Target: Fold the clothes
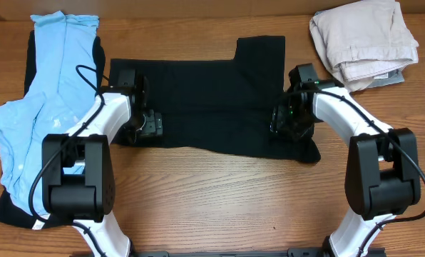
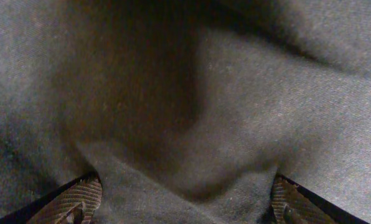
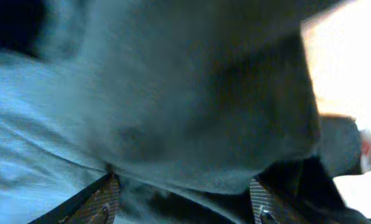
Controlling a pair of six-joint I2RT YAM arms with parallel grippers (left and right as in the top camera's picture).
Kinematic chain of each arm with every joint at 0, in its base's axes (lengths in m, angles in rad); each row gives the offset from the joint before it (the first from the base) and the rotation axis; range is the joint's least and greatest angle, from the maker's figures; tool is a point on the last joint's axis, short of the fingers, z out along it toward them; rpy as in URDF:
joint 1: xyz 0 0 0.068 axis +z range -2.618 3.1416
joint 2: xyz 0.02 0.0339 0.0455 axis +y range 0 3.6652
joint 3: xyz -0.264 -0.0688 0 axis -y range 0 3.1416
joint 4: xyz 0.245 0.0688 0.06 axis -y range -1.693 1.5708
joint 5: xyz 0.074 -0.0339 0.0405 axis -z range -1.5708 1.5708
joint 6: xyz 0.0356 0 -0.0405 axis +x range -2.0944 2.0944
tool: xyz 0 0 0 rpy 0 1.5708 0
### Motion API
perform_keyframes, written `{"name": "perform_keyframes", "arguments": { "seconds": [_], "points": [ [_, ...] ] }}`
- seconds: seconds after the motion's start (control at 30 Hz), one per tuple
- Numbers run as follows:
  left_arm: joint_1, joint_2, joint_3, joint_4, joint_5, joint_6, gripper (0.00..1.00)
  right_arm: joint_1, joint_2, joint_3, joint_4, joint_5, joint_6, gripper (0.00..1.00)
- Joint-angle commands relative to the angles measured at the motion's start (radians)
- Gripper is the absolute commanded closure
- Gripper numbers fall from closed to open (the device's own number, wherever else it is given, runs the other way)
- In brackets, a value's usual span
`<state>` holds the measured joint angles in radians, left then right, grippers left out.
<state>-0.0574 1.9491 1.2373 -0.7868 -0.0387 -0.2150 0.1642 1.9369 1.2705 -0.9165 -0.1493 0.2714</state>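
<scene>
Next, my left gripper moves to the black garment's back corner (image 1: 120,64) next to the light blue clothes and closes there.
A plain black garment (image 1: 212,100) lies spread flat across the middle of the table. My left gripper (image 1: 147,125) is down on its left edge. In the left wrist view the fingers (image 2: 182,202) stand wide apart with a fold of black cloth (image 2: 192,112) bulging between them. My right gripper (image 1: 284,121) is down on the garment's right part, near its lower right corner. In the right wrist view its fingers (image 3: 182,199) are also wide apart, with cloth (image 3: 185,112) between them. A white label shows.
Light blue clothes (image 1: 48,93) lie piled at the left over another black garment (image 1: 13,207). A folded beige garment (image 1: 366,39) sits at the back right. Bare wooden table (image 1: 227,200) runs along the front.
</scene>
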Motion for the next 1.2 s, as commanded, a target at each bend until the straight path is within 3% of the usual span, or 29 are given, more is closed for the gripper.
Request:
{"name": "perform_keyframes", "arguments": {
  "seconds": [0.0,0.17,0.43,0.67,0.97,1.17],
  "points": [
    [-0.003,0.026,-0.074,-0.018,0.002,-0.021,0.07,-0.003,0.005,-0.063,-0.010,0.017,0.053,0.28],
    [-0.003,0.026,-0.123,-0.056,0.025,0.006,0.04,-0.004,0.005,-0.124,-0.019,0.017,0.125,0.24],
    [-0.003,0.026,-0.209,-0.099,0.039,0.006,0.03,-0.079,0.005,-0.155,-0.128,0.017,0.126,0.23],
    [-0.003,0.026,-0.222,-0.263,0.098,0.017,0.02,-0.147,-0.022,-0.155,-0.243,0.017,0.116,0.22],
    [-0.003,0.024,-0.193,-0.324,0.115,-0.011,0.00,-0.147,-0.237,-0.145,-0.325,0.017,0.090,0.19],
    [-0.003,-0.032,-0.013,-0.470,0.088,-0.017,0.00,-0.146,-0.378,-0.004,-0.410,0.016,-0.011,0.22]
  ]
}}
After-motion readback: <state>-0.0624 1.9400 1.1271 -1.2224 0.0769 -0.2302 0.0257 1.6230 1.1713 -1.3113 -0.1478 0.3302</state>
